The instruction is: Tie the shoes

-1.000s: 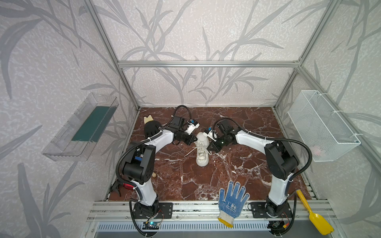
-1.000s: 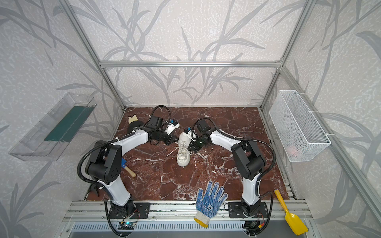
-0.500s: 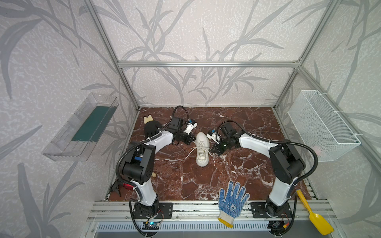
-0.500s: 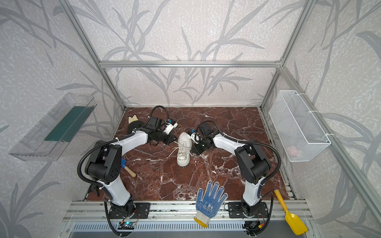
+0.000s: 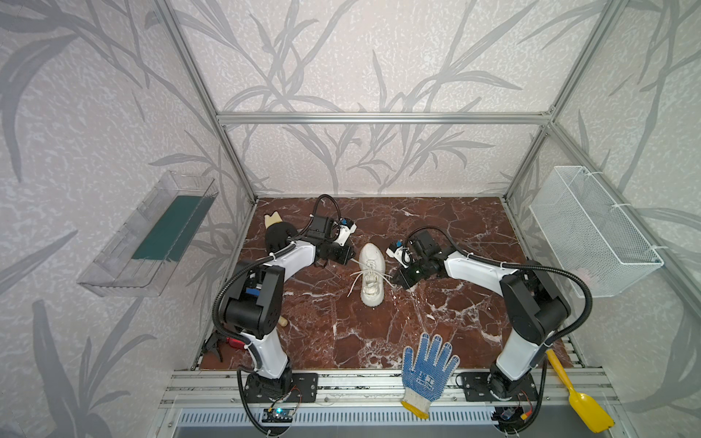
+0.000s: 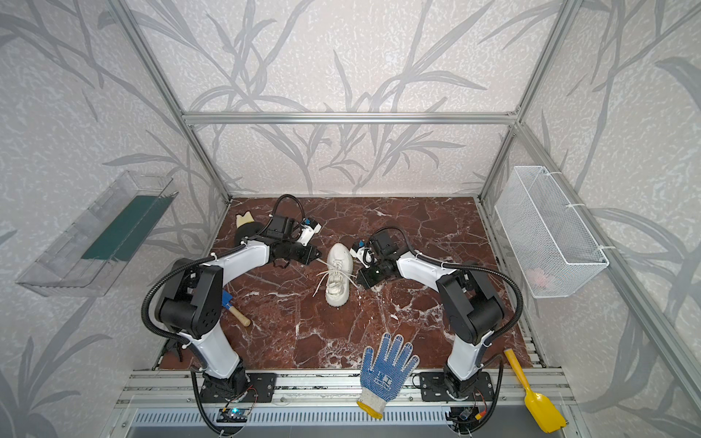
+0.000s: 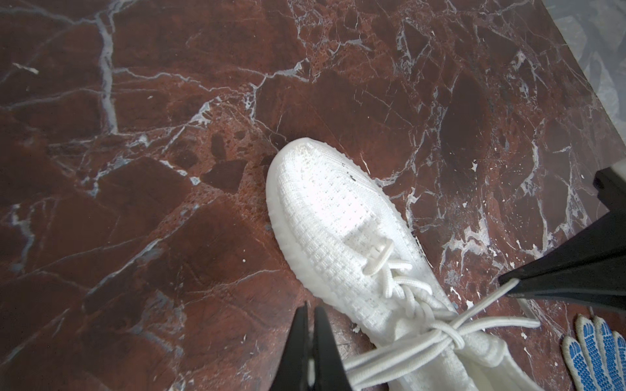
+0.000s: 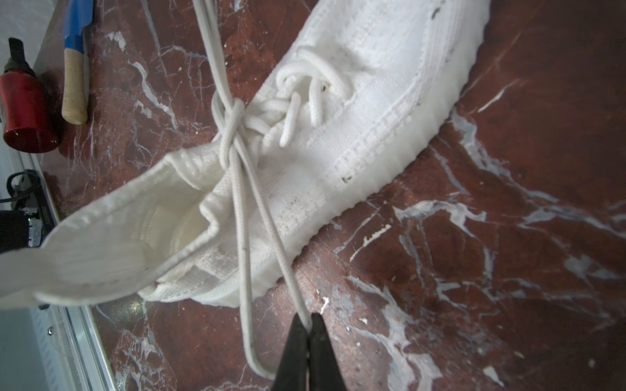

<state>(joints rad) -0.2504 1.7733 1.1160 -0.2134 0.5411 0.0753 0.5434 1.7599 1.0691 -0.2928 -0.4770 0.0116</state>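
Next, my right gripper takes the lace closer to the knot (image 8: 260, 195) before pulling, because it holds the lace's far end, a long way from the knot.
The off-white shoe (image 5: 372, 278) (image 6: 338, 278) lies mid-table, toe toward the back wall. Its white laces (image 7: 454, 335) cross in a knot over the tongue. My left gripper (image 5: 352, 259) (image 7: 310, 309) is just left of the toe, shut on lace strands that run back to the knot. My right gripper (image 5: 394, 278) (image 8: 307, 320) sits right of the shoe's middle, shut on one lace strand (image 8: 271, 237). A second strand (image 8: 245, 304) bends in a loop beside its tips. A loose lace end (image 5: 354, 286) trails left onto the table.
A blue-dotted glove (image 5: 428, 373) lies over the front rail and a yellow scoop (image 5: 580, 398) at the front right. A wire basket (image 5: 591, 231) hangs on the right wall, a clear tray (image 5: 151, 235) on the left. A wooden-handled tool (image 6: 235, 311) and a red object (image 8: 25, 111) lie front left.
Both grippers have drawn outward from the shoe, left one leftward, right one rightward and nearer. The laces now stretch from the knot toward each gripper.
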